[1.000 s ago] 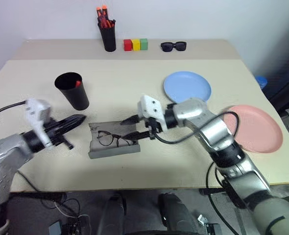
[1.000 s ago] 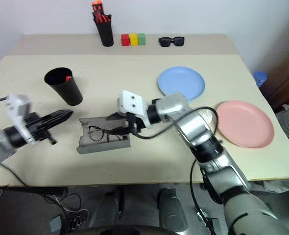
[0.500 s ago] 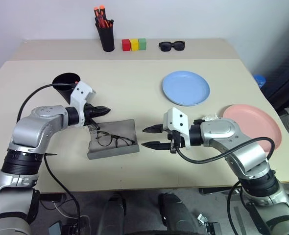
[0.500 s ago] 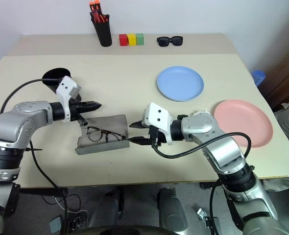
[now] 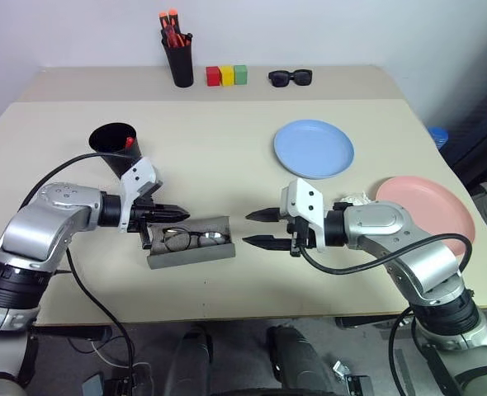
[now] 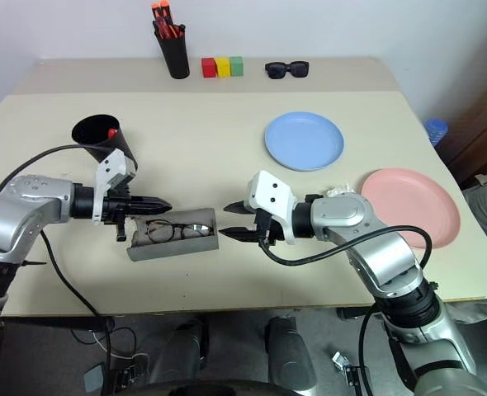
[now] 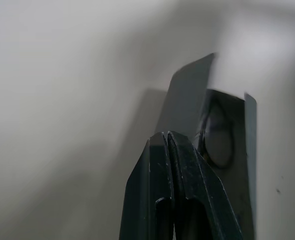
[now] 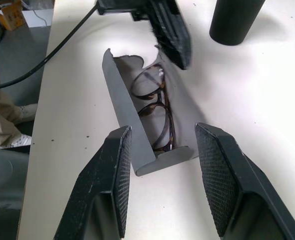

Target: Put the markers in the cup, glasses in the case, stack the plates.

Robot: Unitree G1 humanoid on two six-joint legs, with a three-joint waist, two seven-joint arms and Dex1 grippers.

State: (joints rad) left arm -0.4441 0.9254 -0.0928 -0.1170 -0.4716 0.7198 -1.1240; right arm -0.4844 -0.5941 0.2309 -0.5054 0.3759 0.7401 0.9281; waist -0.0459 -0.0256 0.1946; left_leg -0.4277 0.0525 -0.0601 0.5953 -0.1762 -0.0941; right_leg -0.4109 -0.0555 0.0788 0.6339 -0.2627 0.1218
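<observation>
I should move my right gripper to the blue plate next and close it on the plate's near rim (image 5: 296,173), since that plate is to go onto the pink plate.
The gray case (image 5: 191,252) lies near the table's front with its lid tipped partway up over the glasses (image 5: 196,239) inside. My left gripper (image 5: 182,215) is shut, with its tip against the lid's back edge. Right of the case, my right gripper (image 5: 248,228) stands open and holds nothing, a short gap away. In the right wrist view the glasses (image 8: 157,115) sit in the open case (image 8: 120,105). The black cup (image 5: 118,153) stands back left with a red marker tip (image 5: 130,142) at its rim. The blue plate (image 5: 314,148) and the pink plate (image 5: 429,216) lie apart on the right.
Along the far edge stand a black pen holder with orange-capped markers (image 5: 180,62), three coloured blocks (image 5: 229,75) and black sunglasses (image 5: 291,77). A blue object (image 5: 439,136) sits off the table's right edge. Cables trail from both arms.
My left gripper swung in from the left to the case's back edge, and the lid rose from flat to half closed. My right gripper drew back right, out of the case.
</observation>
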